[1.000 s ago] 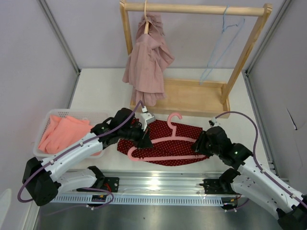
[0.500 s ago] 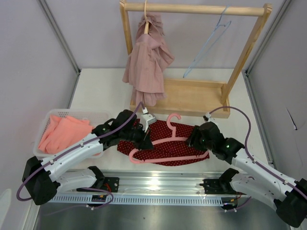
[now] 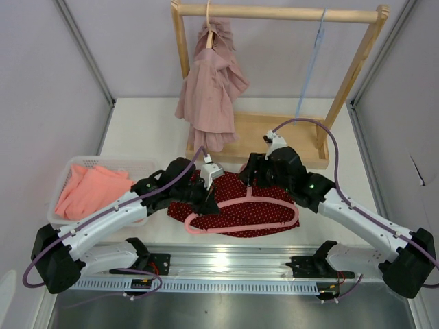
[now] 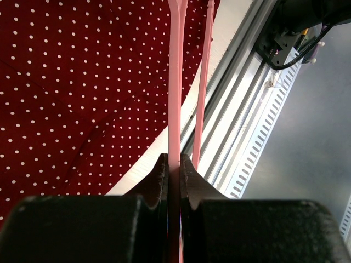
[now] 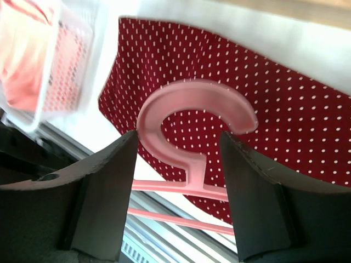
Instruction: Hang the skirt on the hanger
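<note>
I hold the hanger's arm close to its end with my left gripper, so while my right gripper steadies the hook, I next move my left gripper to take the arm nearer the hook (image 3: 229, 201).
A red white-dotted skirt (image 3: 240, 205) lies flat on the table near the front edge; it also shows in the left wrist view (image 4: 82, 82) and the right wrist view (image 5: 285, 104). A pink hanger (image 3: 243, 214) is held above it. My left gripper (image 3: 208, 193) is shut on the hanger's left arm (image 4: 174, 109). My right gripper (image 3: 252, 179) is open, its fingers (image 5: 109, 186) standing on either side of the hanger's hook (image 5: 186, 118), the left finger touching or almost touching it.
A wooden rack (image 3: 274, 75) stands at the back with a pink garment (image 3: 209, 89) and a pale blue hanger (image 3: 312, 65). A white basket (image 3: 65, 199) with orange cloth (image 3: 92, 188) sits at the left. A metal rail (image 3: 226, 264) runs along the front.
My right arm has swung left and away from the hanger's right end to its hook. The hanger has tilted and shifted slightly. The blue hanger on the rack has swung.
</note>
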Robot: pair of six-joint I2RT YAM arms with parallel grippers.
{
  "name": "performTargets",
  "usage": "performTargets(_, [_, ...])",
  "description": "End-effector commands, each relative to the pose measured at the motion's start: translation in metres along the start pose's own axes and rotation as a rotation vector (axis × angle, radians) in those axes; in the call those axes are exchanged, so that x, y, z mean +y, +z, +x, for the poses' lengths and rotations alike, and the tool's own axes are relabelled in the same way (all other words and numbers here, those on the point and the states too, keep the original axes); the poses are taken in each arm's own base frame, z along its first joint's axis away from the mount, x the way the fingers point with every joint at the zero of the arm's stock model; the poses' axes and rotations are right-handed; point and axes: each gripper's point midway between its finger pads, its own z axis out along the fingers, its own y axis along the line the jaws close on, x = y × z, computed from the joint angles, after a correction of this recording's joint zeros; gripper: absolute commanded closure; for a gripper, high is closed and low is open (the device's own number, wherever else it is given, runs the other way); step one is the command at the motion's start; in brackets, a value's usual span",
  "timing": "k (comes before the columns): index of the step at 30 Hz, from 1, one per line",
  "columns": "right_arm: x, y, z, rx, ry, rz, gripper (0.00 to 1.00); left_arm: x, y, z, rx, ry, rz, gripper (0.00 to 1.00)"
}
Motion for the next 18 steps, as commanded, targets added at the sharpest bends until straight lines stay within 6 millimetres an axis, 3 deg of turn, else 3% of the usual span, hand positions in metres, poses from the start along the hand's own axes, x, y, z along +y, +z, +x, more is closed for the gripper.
performTargets(1, [0.017, -0.003, -0.014, -0.037, -0.07, -0.053, 0.31, 0.0, -0.002, 0.009, 0.031, 0.01, -0.008, 1.0])
performTargets(6, [0.021, 0.001, -0.021, -0.062, -0.061, -0.062, 0.24, -0.001, -0.003, 0.008, 0.025, 0.019, -0.005, 1.0])
performTargets(10, [0.033, 0.009, -0.019, -0.028, -0.071, -0.086, 0.25, 0.001, -0.002, 0.009, 0.034, 0.028, -0.008, 1.0])
performTargets(14, [0.042, 0.021, -0.018, -0.012, -0.08, -0.075, 0.29, 0.001, -0.002, 0.006, 0.029, 0.037, -0.015, 1.0])
performTargets(18, [0.04, 0.028, -0.014, 0.005, -0.062, -0.039, 0.41, 0.001, -0.003, 0.004, 0.023, 0.049, -0.016, 1.0])
